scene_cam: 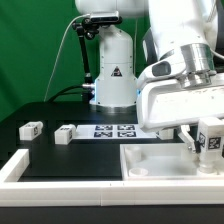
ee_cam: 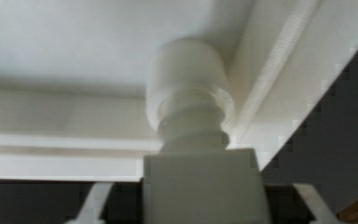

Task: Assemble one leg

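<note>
Next, I release the leg, now held above the tray-shaped piece, from my gripper so it is standing in the tray-shaped piece's inner corner (scene_cam: 207,169) (ee_cam: 190,44), straight below my gripper.
My gripper (scene_cam: 203,139) is shut on the leg (scene_cam: 211,141), a small white block with a black-and-white tag. It holds the leg above the far right part of the large white tray-shaped piece (scene_cam: 135,153). In the wrist view the leg (ee_cam: 197,110) runs away from the camera between my fingers (ee_cam: 98,205). Its rounded end points at an inner corner of the tray-shaped piece (ee_cam: 69,158). I cannot tell whether the end touches it.
Two more small tagged white blocks (scene_cam: 30,128) (scene_cam: 66,133) lie on the black table at the exterior view's left. The marker board (scene_cam: 113,130) lies behind the tray-shaped piece. A white L-shaped fence (scene_cam: 20,166) runs along the front left. The robot base (scene_cam: 112,75) stands at the back.
</note>
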Controlling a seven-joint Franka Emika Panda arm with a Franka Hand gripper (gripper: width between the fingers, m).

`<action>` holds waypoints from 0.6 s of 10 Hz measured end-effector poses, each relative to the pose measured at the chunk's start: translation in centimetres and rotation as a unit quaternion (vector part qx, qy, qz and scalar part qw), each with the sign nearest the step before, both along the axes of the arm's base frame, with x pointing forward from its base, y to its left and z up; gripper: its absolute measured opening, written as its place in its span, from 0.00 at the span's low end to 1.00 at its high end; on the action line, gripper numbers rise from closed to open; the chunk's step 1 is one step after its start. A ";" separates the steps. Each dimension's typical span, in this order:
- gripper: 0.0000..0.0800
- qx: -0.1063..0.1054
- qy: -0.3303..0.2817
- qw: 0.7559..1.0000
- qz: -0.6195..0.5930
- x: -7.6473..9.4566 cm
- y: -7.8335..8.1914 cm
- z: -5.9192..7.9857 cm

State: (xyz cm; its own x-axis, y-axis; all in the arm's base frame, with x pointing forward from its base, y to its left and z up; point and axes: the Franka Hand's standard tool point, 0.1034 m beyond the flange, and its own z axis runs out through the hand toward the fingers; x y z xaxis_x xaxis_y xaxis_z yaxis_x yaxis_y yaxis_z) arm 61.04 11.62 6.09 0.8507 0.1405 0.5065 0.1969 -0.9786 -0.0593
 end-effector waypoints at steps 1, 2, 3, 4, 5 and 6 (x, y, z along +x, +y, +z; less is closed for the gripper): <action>0.37 0.000 0.001 1.000 0.000 -0.1 0.0 -0.3; 0.37 0.000 -0.002 1.000 -0.001 -0.2 -0.1 -0.5; 0.37 0.000 -0.006 1.000 -0.003 -0.4 -0.1 -1.0; 0.37 0.000 -0.014 1.000 -0.005 -0.5 -0.1 -1.4; 0.37 0.000 -0.017 1.000 -0.006 -0.7 -0.1 -1.7; 0.37 0.000 -0.025 1.000 -0.009 -0.7 0.0 -1.7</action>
